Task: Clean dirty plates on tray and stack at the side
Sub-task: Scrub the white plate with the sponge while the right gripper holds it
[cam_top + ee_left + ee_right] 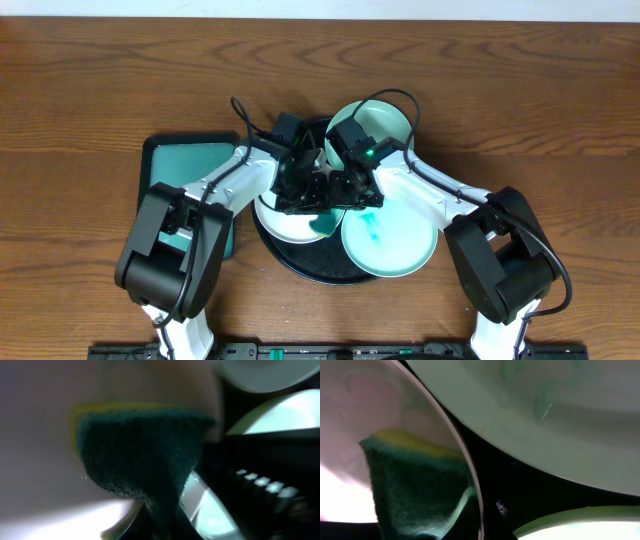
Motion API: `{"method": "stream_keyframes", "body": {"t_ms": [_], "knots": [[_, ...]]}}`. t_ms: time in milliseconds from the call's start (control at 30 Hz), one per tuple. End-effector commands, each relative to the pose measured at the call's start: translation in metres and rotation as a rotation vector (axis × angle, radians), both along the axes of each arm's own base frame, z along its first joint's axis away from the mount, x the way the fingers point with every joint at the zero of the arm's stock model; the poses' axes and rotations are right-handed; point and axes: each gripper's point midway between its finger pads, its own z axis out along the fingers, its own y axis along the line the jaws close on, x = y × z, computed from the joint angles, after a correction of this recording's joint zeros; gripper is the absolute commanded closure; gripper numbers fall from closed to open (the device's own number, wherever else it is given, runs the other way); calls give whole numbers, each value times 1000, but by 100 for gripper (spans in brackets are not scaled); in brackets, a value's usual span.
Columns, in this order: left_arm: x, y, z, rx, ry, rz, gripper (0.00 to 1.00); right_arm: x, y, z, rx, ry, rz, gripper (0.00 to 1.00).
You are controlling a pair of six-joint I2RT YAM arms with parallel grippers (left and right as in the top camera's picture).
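Note:
Next, my left gripper releases the green and yellow sponge near the middle of the rectangular green tray [184, 206].
The round black tray [300, 262] holds a white plate [285, 222] on its left. A mint plate [400, 245] with a teal smear lies at its right, and a second mint plate [385, 122] at the back. Both grippers meet over the tray's middle. My left gripper [303, 190] [165, 530] is shut on a green and yellow sponge [140, 450] [415, 485], which presses on the white plate's face [40, 435]. My right gripper [347, 188] [480, 532] is shut, and the white plate's rim [465, 460] runs down into its jaws. Its fingertips show on either side of the rim.
A rectangular green tray with a black rim [190, 160] lies left of the round tray, partly under my left arm. The wooden table [100, 70] extends all around. In the right wrist view, black tray floor [520, 490] shows between the plates.

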Motion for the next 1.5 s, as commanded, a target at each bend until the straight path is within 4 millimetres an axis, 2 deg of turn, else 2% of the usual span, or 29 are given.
{"method": "stream_keyframes", "body": {"t_ms": [0,100,200,267,400,533,867,1067,1233,1367,1467], "knots": [[-2,-21,1,-101,23,-4,93,-29,0,-23,-37,93,37,99],[16,-25,3,-111,-42,28,93,-29,-1,-23,-37,94,37,99],[34,-18,-4,-39,-106,90,93,-31,-2,-23,-42,100,37,99],[47,-3,-14,64,-160,139,92,-32,-3,-23,-45,105,37,99],[69,39,-29,317,-277,219,92,-35,-5,-23,-56,118,37,99],[80,72,-33,503,-350,267,93,-36,-7,-23,-63,119,36,99],[97,120,-25,768,-477,338,93,-35,-7,-23,-64,118,36,99],[85,138,-26,854,-443,322,93,-35,-7,-23,-64,117,36,99],[62,147,-30,900,-355,269,93,-35,-6,-23,-62,115,36,99],[41,138,-37,845,-252,222,93,-35,-6,-23,-62,115,36,99],[25,114,-42,709,-168,161,93,-35,-6,-23,-62,115,36,99]]}}
